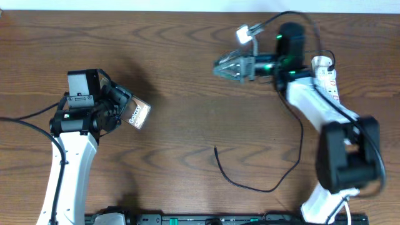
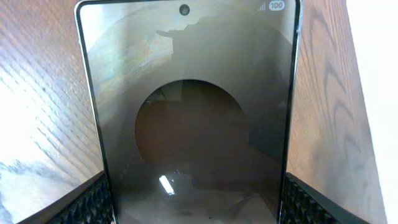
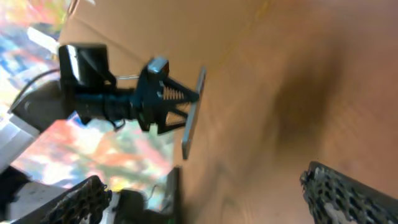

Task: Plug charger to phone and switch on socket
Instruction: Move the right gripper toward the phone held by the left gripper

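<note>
The phone's loose end [image 1: 139, 114] [image 3: 188, 144] sticks out of my left gripper, and my right gripper should go there next and close on it.
My left gripper [image 1: 122, 107] is shut on the phone [image 1: 139, 115] and holds it tilted above the table at the left. In the left wrist view the phone's dark glossy face [image 2: 193, 106] fills the frame, clamped at its lower end between my fingers [image 2: 193, 214]. The charger cable [image 1: 269, 185] lies in a loop on the table, its free plug end [image 1: 216, 149] at the centre. My right gripper [image 1: 220, 68] is open and empty, pointing left over the far middle of the table. The right wrist view is blurred; its fingers [image 3: 211, 199] are spread, and the phone [image 3: 193, 118] shows edge-on. The socket [image 1: 327, 74] is partly hidden behind the right arm.
The right arm's base [image 1: 270, 219] stands at the right front and the left arm's body [image 1: 69, 162] at the left front. A white fitting [image 1: 245, 32] sits above the right gripper. A black bar [image 1: 219, 219] runs along the table's front edge.
</note>
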Motion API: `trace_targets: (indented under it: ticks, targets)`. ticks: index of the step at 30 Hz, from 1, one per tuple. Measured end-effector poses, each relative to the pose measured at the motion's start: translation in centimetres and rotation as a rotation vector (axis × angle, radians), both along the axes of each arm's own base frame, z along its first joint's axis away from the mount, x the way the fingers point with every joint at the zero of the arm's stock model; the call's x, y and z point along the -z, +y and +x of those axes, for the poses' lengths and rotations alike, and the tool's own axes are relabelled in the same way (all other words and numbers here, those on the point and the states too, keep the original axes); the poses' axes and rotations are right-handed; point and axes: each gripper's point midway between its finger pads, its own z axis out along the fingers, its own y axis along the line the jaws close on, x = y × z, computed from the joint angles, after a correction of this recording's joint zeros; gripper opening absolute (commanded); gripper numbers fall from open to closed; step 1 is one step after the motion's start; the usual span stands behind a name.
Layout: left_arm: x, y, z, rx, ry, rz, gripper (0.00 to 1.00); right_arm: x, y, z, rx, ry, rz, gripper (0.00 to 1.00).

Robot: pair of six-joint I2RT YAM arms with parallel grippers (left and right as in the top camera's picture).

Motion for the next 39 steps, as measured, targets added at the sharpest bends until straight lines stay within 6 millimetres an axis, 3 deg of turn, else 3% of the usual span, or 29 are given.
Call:
trace_targets:
  ticks: [3, 6, 17, 24, 33, 39]
  targets:
    - [0.5, 0.0, -0.5, -0.077, 0.038, -0.051, 0.07, 2.9, 2.7, -1.0, -0.077, 0.124, -0.003, 0.99]
    - [0.8, -0.1, -0.9, -0.164, 0.072, -0.106, 0.07, 4.2, 4.7, -2.3, -0.130, 0.193, -0.015, 0.99]
    - [1.3, -0.1, -1.8, -0.410, 0.144, -0.248, 0.07, 3.7, 11.6, -7.6, -0.261, 0.155, -0.023, 0.99]
    - [1.4, -0.6, -2.1, -0.503, 0.171, -0.307, 0.07, 3.9, 13.4, -8.5, -0.250, 0.154, -0.036, 0.99]
    - [1.4, -2.3, -2.1, -0.521, 0.185, -0.339, 0.07, 4.3, 15.4, -9.3, -0.223, 0.147, -0.053, 0.94]
    - [1.5, -2.3, -2.1, -0.530, 0.184, -0.325, 0.07, 4.4, 16.3, -9.7, -0.209, 0.143, -0.061, 0.94]
